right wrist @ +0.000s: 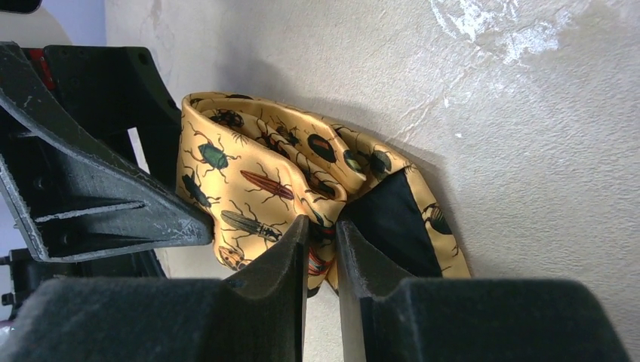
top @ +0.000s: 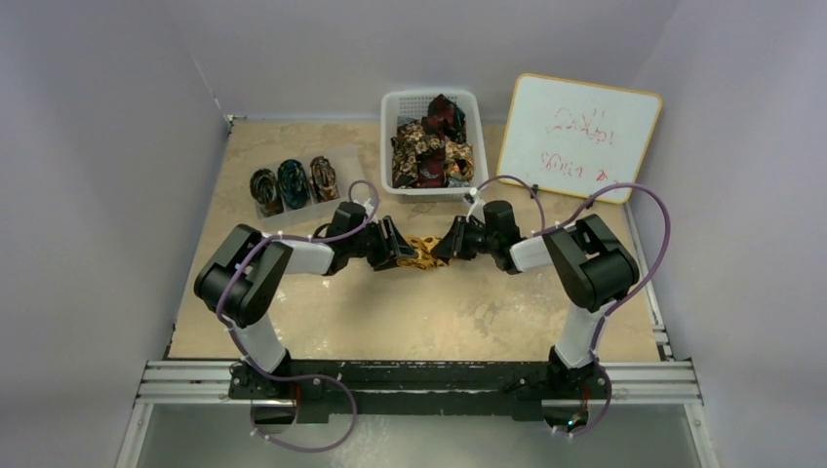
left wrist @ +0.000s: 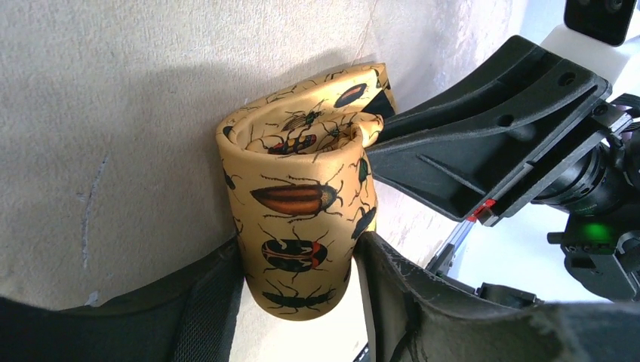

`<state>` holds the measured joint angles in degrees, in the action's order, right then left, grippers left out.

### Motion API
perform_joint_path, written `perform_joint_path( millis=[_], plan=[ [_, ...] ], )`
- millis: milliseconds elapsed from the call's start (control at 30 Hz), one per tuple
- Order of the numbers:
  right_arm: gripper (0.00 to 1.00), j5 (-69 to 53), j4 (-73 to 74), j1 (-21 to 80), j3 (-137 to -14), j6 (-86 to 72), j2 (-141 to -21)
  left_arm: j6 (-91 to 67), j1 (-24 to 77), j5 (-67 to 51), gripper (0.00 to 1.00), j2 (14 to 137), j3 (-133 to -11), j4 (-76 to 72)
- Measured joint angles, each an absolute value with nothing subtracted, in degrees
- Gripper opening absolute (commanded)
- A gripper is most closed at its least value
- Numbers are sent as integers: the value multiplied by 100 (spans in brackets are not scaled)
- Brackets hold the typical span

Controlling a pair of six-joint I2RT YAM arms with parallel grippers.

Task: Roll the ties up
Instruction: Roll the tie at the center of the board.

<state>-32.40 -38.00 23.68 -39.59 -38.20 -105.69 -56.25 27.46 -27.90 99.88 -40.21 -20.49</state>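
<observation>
The tie's black-lined tail sticks past the fold in my right gripper, which should next open and then close on the fold again, with the tail's end (right wrist: pixel 450 255) still sticking out.
A golden-yellow tie (top: pixel 421 253) printed with beetles lies mid-table between my two grippers. In the left wrist view it is a loose upright roll (left wrist: pixel 298 196). My left gripper (left wrist: pixel 298 249) holds that roll, one finger pressing each side. My right gripper (right wrist: pixel 321 230) is pinched on a fold of the same tie (right wrist: pixel 256 173), beside its black lining. From above, the left gripper (top: pixel 400 252) and right gripper (top: pixel 444 247) face each other closely across the fabric. More ties (top: pixel 429 146) in dark red and brown prints fill a basket behind.
The white basket (top: pixel 390 146) stands at the back centre. A clear tray (top: pixel 336 156) at the back left holds three rolled ties (top: pixel 293 183). A whiteboard (top: pixel 577 136) leans at the back right. Walls close in both sides.
</observation>
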Motion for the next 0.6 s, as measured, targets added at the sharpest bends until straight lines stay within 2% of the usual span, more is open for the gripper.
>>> perform_joint_path(
  millis=[167,367,600],
  plan=[
    [21,-3210,-3673,2366,-3966,-3806,-10501,-5607,2777,-2744,57,9985,-4091,-1957],
    [29,-3118,-3247,2368,-4150,-3695,-10333,-5596,2810,-2709,57,9968,-4099,-1955],
    [34,-3135,-3070,2368,-4445,-3614,-10304,-5603,2821,-2681,57,9876,-4005,-2018]
  ],
)
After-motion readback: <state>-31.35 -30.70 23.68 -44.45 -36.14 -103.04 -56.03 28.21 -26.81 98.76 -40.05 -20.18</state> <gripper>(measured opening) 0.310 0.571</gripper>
